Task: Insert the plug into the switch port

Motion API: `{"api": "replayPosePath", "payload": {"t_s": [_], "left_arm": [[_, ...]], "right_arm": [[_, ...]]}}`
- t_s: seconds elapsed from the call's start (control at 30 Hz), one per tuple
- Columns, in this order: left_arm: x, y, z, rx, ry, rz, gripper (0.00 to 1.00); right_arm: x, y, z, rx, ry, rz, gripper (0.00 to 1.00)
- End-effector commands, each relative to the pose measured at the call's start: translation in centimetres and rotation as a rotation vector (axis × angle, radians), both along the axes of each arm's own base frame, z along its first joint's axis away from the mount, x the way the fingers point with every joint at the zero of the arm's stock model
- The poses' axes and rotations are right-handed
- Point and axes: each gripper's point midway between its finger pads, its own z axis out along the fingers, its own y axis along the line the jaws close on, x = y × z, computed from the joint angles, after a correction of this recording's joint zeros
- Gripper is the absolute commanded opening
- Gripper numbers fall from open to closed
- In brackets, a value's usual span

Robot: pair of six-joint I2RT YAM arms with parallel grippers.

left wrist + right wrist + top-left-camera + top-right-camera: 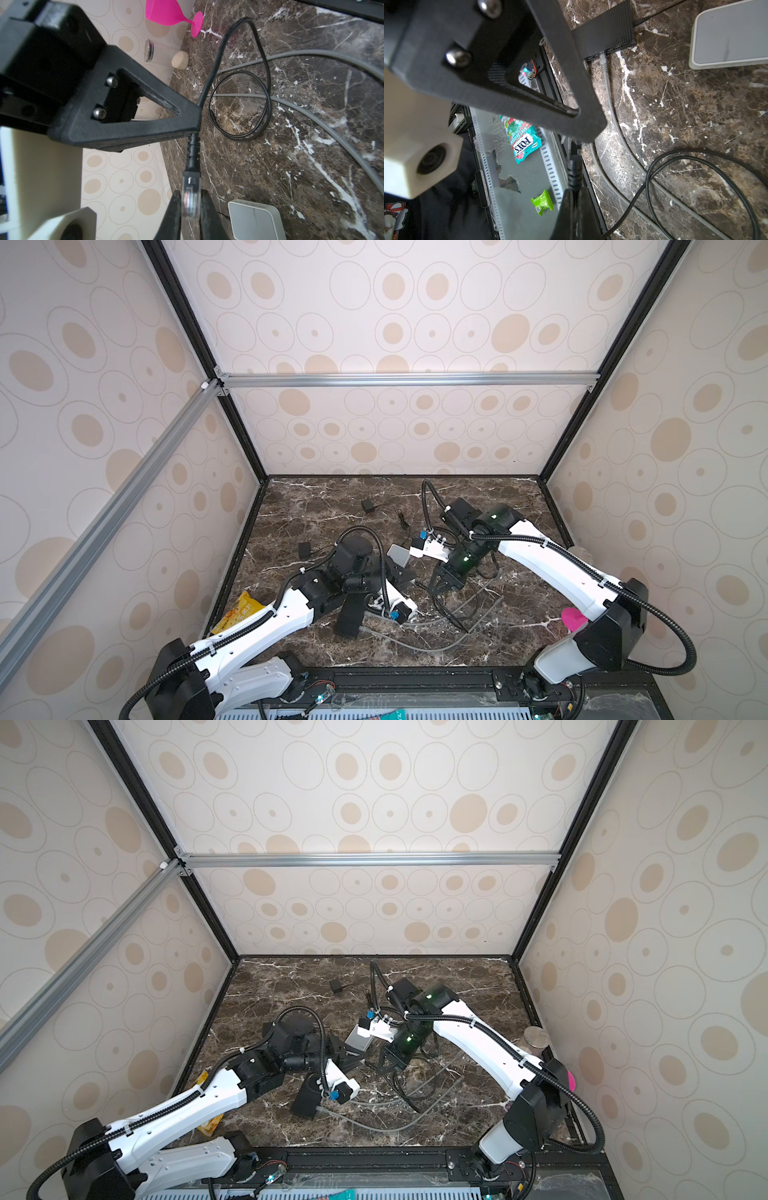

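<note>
My left gripper will hold the plug while my right gripper opens and takes the boot from straight (pixel 192 156) behind, because my right gripper's fingers lie across the ribbed boot.
The clear plug (pixel 190 191) on a black cable sits between the left gripper's (pixel 190 196) fingers, which press on both its sides. In both top views the left gripper (pixel 415 581) meets the right gripper (pixel 434 591) mid-table. The right gripper (pixel 574 192) is shut on the cable's ribbed black boot (pixel 574 166), a short way behind the plug. The plug is hidden in the right wrist view behind the left gripper's finger (pixel 591 128). The black ribbed switch (pixel 606 35) (pixel 349 616) lies on the marble with a grey cable (pixel 603 62) in one port. In the top views it lies in front of the left wrist.
A white box (pixel 255 220) lies beside the grippers (pixel 399 555). Black cable loops (pixel 239 104) and grey cables (pixel 332 56) trail across the marble. A pink goblet (pixel 166 10), a cork (pixel 179 60) and a lidded jar (pixel 149 49) stand by the right wall. Two black adapters (pixel 368 504) (pixel 304 549) lie further back.
</note>
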Motion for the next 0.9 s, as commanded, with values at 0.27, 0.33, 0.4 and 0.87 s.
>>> {"api": "replayPosePath", "payload": {"t_s": [0.27, 0.33, 0.4, 0.87], "left_arm": [[-0.9, -0.5, 2.4, -0.056, 0.084, -0.003, 0.12], [-1.3, -0.7, 3.5, -0.104, 0.188, 0.018, 0.09], [-1.8, -0.8, 3.9, -0.117, 0.293, 0.032, 0.04], [-1.9, -1.4, 5.1, -0.277, 1.049, 0.358, 0.00]], "right_arm": [[2.1, -0.9, 0.8, -0.044, -0.171, -0.076, 0.08], [2.9, -1.3, 2.0, -0.016, -0.272, -0.115, 0.22], [4.1, -1.9, 3.5, 0.009, -0.390, -0.177, 0.38], [2.9, -4.6, 10.9, 0.366, -0.871, -0.265, 0.94]]}}
